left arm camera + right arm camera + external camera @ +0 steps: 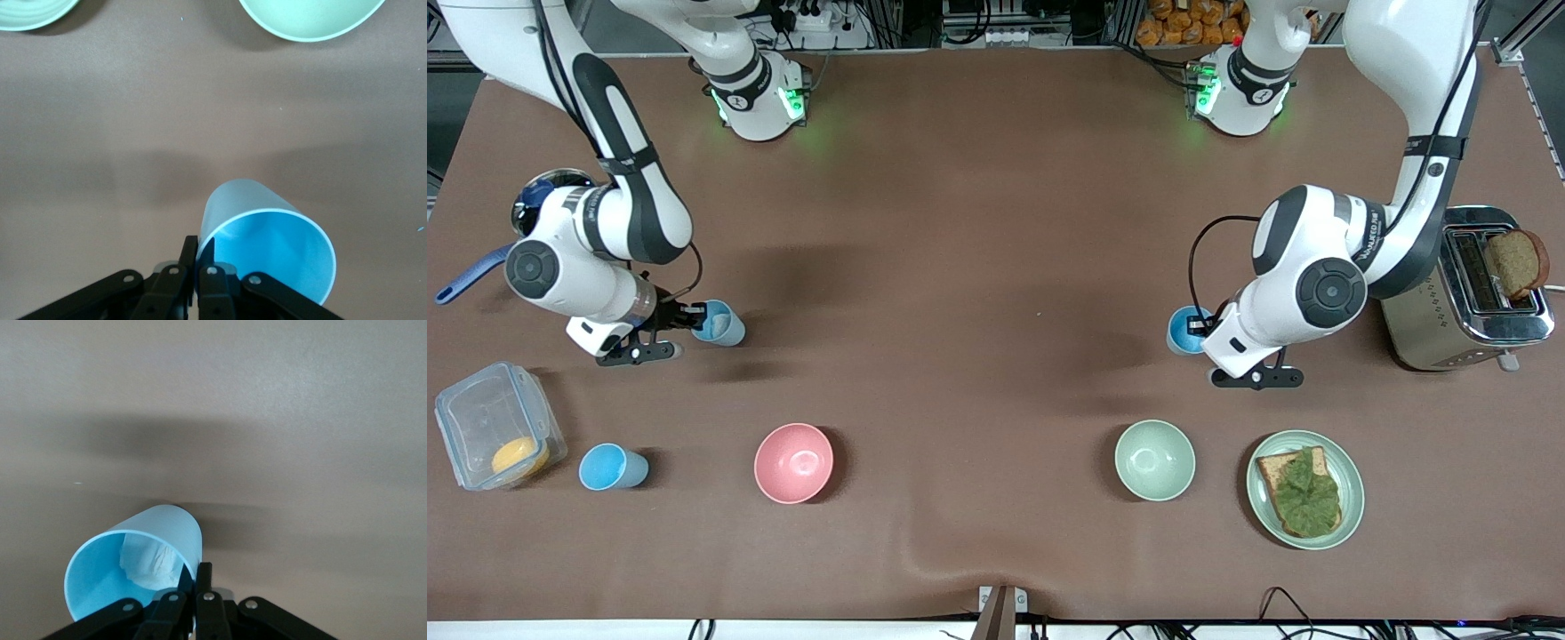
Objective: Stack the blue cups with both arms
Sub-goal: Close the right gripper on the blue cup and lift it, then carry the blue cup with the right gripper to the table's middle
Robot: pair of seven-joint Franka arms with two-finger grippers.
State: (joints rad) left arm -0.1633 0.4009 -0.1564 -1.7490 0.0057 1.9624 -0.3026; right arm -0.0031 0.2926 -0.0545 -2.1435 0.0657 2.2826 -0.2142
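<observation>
The robot's right gripper needs to release its blue cup on the bare middle of the table [982,308], between the robot's two arms.
My right gripper [685,318] is shut on the rim of a blue cup [718,322] toward the right arm's end of the table. In the right wrist view this cup [133,567] has a white crumpled piece inside, and one finger of the gripper [195,577] is inside the rim and one outside. My left gripper [1202,327] is shut on the rim of a second blue cup [1184,331] toward the left arm's end. The left wrist view shows that cup [267,247] pinched by the gripper [198,250]. A third blue cup [609,467] stands free near the front edge.
A pink bowl [793,462] and a pale green bowl [1154,460] stand near the front. A green plate [1352,498] with topped toast sits beside the green bowl. A toaster [1423,329] holding bread stands by the left arm. A clear container [471,418] stands beside the third cup.
</observation>
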